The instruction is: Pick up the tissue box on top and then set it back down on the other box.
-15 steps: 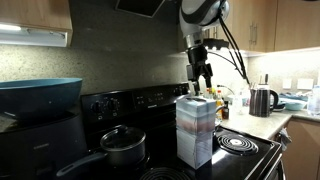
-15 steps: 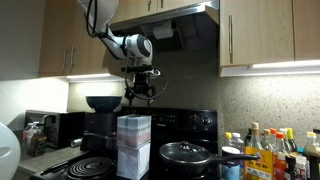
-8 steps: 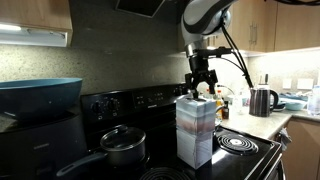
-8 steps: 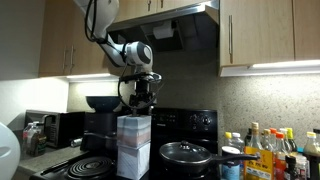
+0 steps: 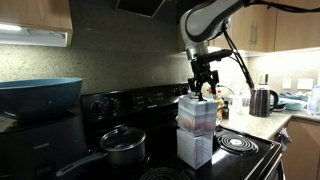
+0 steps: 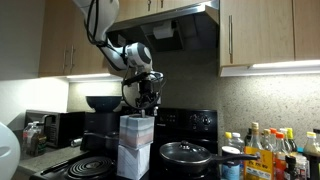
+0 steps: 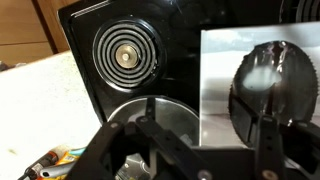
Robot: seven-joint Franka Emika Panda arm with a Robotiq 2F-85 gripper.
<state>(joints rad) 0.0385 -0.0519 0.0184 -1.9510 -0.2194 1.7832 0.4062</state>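
The top box's dark slot has one of my gripper's fingers in it and the other finger is outside the box, so I need to finish closing and pinch the top box's side (image 7: 216, 97) next to the slot before I lift.
Two cube tissue boxes stand stacked on the black stove. The grey-blue tissue box on top (image 5: 196, 113) (image 6: 138, 131) sits on the paler other box (image 5: 194, 149) (image 6: 132, 163), slightly offset from it. My gripper (image 5: 204, 88) (image 6: 146, 103) (image 7: 209, 125) has come down onto the top box and is closing. In the wrist view one finger hangs outside the box's side and the other is over the dark oval slot (image 7: 272, 82) in its pale top face (image 7: 215, 80). The other box's top is hidden.
A lidded pot (image 5: 123, 146) (image 6: 190, 153) (image 7: 128, 120) stands beside the stack. Coil burners (image 5: 238, 143) (image 6: 90, 165) (image 7: 125, 57) lie around it. A big blue bowl (image 5: 40, 95), a kettle (image 5: 262, 100) and several bottles (image 6: 262, 150) are nearby. The hood hangs overhead.
My gripper has come down from above the stack onto the top box. The top box has shifted a little sideways on the lower one.
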